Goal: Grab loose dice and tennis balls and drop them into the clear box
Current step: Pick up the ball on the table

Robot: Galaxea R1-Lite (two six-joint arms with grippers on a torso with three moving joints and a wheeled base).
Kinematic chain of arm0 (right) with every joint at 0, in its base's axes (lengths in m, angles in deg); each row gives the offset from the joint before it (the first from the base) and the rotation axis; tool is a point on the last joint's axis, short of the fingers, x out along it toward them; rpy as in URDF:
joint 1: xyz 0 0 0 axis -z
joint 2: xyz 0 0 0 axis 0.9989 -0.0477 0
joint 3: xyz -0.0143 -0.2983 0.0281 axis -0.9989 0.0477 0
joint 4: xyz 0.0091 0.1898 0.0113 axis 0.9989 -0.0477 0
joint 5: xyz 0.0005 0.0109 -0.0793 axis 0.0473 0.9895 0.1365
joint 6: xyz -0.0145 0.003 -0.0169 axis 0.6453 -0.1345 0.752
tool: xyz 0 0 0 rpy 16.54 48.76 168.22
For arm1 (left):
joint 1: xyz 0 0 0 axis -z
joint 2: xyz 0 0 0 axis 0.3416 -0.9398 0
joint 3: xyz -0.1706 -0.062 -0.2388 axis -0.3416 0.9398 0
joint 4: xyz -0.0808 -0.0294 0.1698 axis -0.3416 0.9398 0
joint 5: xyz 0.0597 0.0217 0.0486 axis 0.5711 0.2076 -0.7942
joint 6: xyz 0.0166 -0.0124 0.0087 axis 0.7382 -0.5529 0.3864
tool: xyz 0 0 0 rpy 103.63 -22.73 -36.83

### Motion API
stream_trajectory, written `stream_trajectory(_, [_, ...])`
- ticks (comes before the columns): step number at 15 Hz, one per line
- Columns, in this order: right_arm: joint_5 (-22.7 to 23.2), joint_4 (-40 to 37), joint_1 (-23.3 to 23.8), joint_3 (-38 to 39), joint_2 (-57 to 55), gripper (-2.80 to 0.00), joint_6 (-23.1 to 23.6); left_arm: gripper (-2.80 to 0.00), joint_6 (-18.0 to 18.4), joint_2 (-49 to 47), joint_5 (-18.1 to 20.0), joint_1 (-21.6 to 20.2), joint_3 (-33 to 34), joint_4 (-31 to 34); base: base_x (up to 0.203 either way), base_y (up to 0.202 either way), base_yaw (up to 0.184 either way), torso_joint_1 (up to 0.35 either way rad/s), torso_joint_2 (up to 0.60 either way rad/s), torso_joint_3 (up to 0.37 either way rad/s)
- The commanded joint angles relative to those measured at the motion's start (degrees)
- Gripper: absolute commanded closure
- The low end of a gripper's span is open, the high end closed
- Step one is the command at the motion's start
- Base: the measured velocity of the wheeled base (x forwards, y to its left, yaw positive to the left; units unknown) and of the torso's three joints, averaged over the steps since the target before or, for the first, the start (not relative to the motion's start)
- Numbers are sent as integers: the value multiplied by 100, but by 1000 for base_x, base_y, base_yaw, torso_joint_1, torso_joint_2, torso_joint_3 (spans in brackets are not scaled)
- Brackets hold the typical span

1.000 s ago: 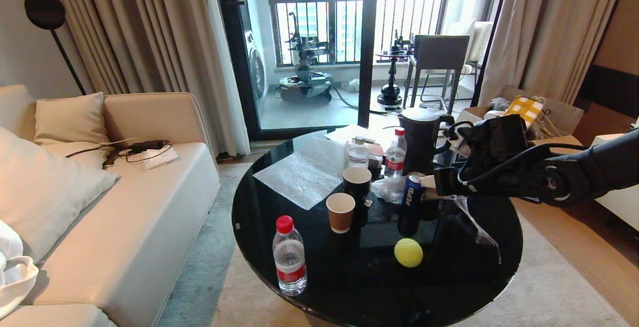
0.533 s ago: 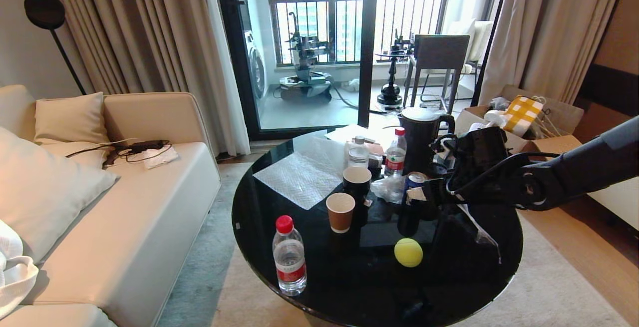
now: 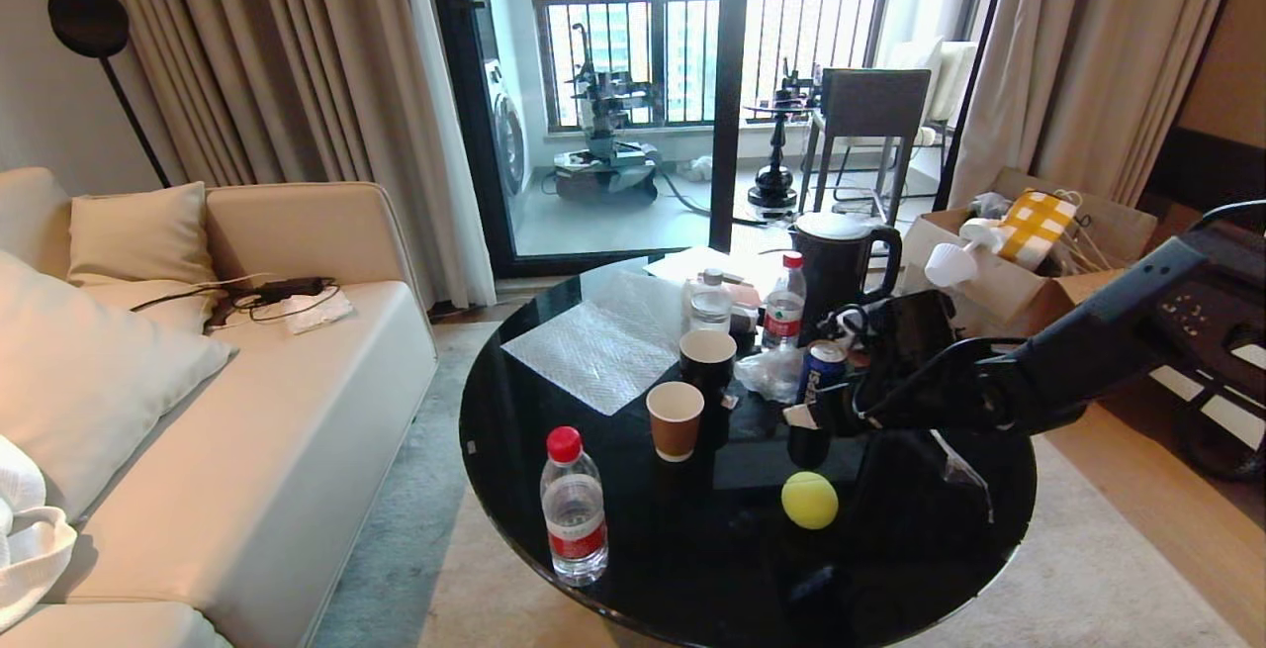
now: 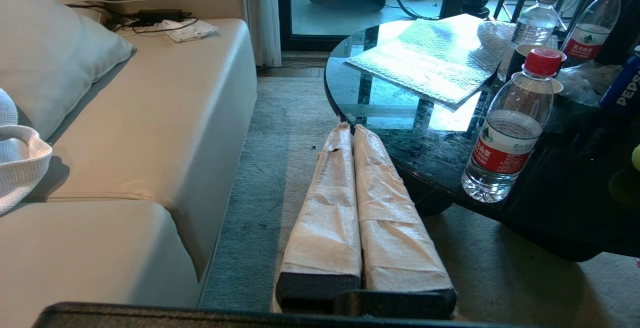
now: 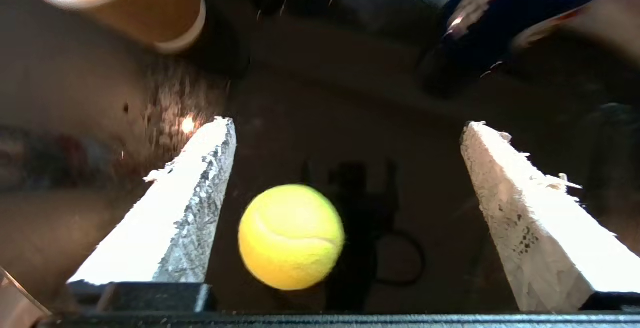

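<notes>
My right gripper will close around the middle of the ball, on the opposite sides of the tennis ball point(image 3: 810, 501) point(image 5: 291, 237), because the ball needs to go into the clear box.
One fuzzy yellow-green tennis ball point(image 3: 809, 500) lies on the black round table point(image 3: 514, 450), near its front. My right gripper point(image 3: 806, 420) hangs just above and behind the ball, pointing down. In the right wrist view the ball point(image 5: 291, 236) rests on the dark tabletop between the wide-open taped fingers point(image 5: 200, 193), nearer one of them and touching neither. The right gripper point(image 5: 347, 122) holds nothing. My left gripper point(image 4: 351, 128) is shut and empty, held high over the carpet beside the table's left edge. The dice and the clear box are out of view.
On the table stand a water bottle point(image 3: 574, 509), a brown paper cup point(image 3: 675, 418), a Pepsi can point(image 3: 819, 371), a black kettle point(image 3: 841, 272) and a flat sheet of bubble wrap point(image 3: 603, 341). A crumpled plastic bag point(image 3: 949, 455) lies beside the Pepsi can. A sofa point(image 3: 247, 411) is left.
My right arm has come down and drawn back from beside the Pepsi can to just over the tennis ball. The ball and the other things have not moved.
</notes>
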Motion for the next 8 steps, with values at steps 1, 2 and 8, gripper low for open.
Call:
stream_trajectory(1, [6, 15, -20, 15, -119, -280, 11, 0, -2, 0, -2, 0, 0, 0, 0, 0, 0, 0, 0, 0])
stream_trajectory(2, [6, 15, -20, 15, -119, -280, 11, 0, -2, 0, -2, 0, 0, 0, 0, 0, 0, 0, 0, 0])
stream_trajectory(8, [-255, -73, -62, 373, -342, -280, 516, 0, -2, 0, -2, 0, 0, 0, 0, 0, 0, 0, 0, 0])
